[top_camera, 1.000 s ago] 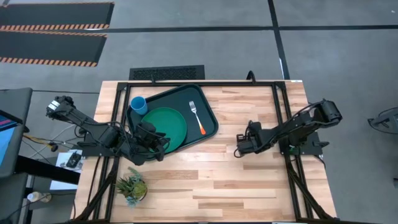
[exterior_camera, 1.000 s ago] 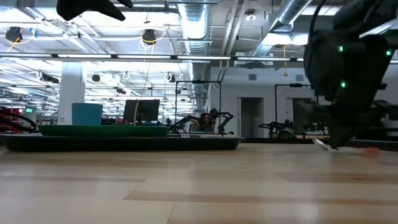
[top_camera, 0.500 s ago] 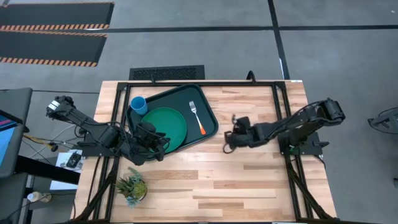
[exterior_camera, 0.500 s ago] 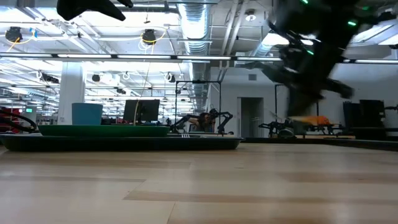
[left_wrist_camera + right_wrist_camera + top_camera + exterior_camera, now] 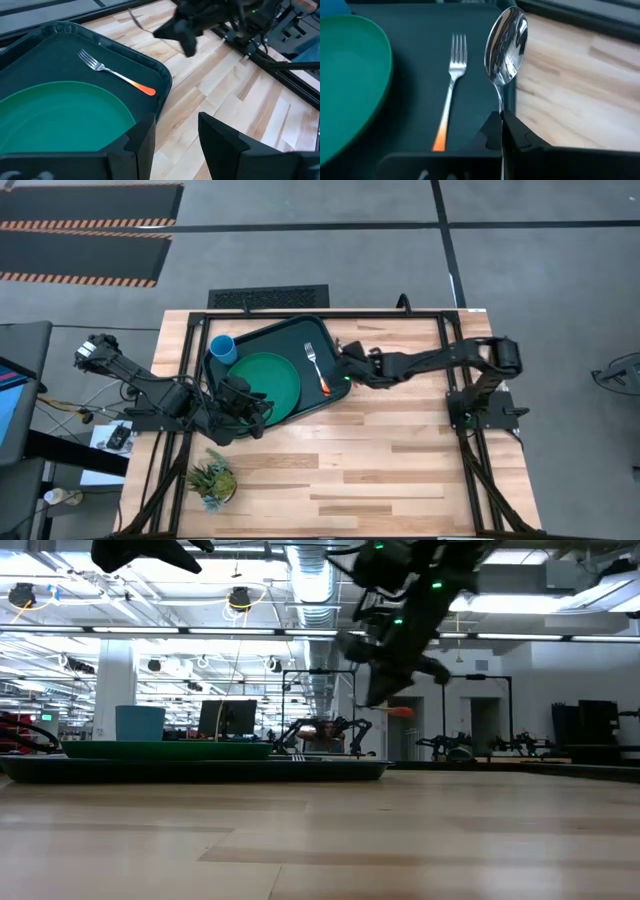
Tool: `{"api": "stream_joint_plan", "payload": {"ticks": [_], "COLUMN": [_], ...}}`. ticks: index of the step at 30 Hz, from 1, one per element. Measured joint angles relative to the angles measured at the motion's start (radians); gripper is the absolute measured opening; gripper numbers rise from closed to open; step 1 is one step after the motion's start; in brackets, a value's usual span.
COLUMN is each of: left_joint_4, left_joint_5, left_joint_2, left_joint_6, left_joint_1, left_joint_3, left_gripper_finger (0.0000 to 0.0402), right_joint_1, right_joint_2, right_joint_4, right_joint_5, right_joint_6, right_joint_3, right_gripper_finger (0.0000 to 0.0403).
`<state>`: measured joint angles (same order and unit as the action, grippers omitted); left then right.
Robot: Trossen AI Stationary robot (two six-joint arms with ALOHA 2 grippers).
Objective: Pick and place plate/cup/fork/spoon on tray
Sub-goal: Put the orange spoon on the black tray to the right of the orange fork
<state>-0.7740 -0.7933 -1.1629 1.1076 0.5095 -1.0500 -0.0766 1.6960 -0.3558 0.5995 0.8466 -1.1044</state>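
Note:
The robot's right gripper should put the spoon down on the dark tray (image 5: 329,366) (image 5: 476,102) between the fork and the tray's nearby rim.
The dark tray (image 5: 335,385) lies at the table's far left. On it are the green plate (image 5: 265,380), the blue cup (image 5: 223,348) and the fork (image 5: 317,368), which lies flat right of the plate. My right gripper (image 5: 350,362) hovers over the tray's right rim, shut on the spoon (image 5: 506,45). My left gripper (image 5: 175,135) is open and empty at the tray's near edge, beside the plate (image 5: 55,120). The fork (image 5: 451,85) and the plate (image 5: 350,75) also show in the right wrist view. My right gripper pinches the spoon's thin neck (image 5: 499,107) just behind the silver bowl between its two fingers. The bowl sticks out ahead of the fingertips, toward the tray. The spoon is lifted clear, above the tray's right rim (image 5: 512,107). The orange handle (image 5: 400,711) shows behind the gripper in the low view.
A small spiky green plant (image 5: 212,480) stands at the table's near left corner. Bare wooden tabletop (image 5: 400,460) spreads right of and in front of the tray. Dark frame rails (image 5: 455,350) run along the table's sides.
My right gripper has risen from the tabletop with the spoon and has gone toward the table's left and far edge, from mid-table to above the tray's right rim. The spoon has been lifted clear of the table.

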Motion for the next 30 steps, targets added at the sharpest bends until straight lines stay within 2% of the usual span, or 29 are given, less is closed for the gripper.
{"api": "stream_joint_plan", "payload": {"ticks": [14,23,30], "left_joint_4": [-0.003,-0.007,-0.012], "left_joint_5": [0.002,0.000,-0.004], "left_joint_2": [0.000,0.000,0.000], "left_joint_6": [0.000,-0.005,-0.005], "left_joint_1": [0.000,0.000,0.000], "left_joint_3": [0.000,0.000,0.000], "left_gripper_finger": [0.0133,0.0133,0.0133], "right_joint_1": [-0.072,-0.082,-0.081], "right_joint_2": [0.343,0.445,0.469], "right_joint_4": [-0.113,-0.133,-0.148], "right_joint_5": [-0.007,-0.006,-0.002], "right_joint_6": [-0.100,-0.091,-0.060], "right_joint_3": [-0.320,-0.372,-0.375], "right_gripper_finger": [0.0008,0.0008,0.0008]}}
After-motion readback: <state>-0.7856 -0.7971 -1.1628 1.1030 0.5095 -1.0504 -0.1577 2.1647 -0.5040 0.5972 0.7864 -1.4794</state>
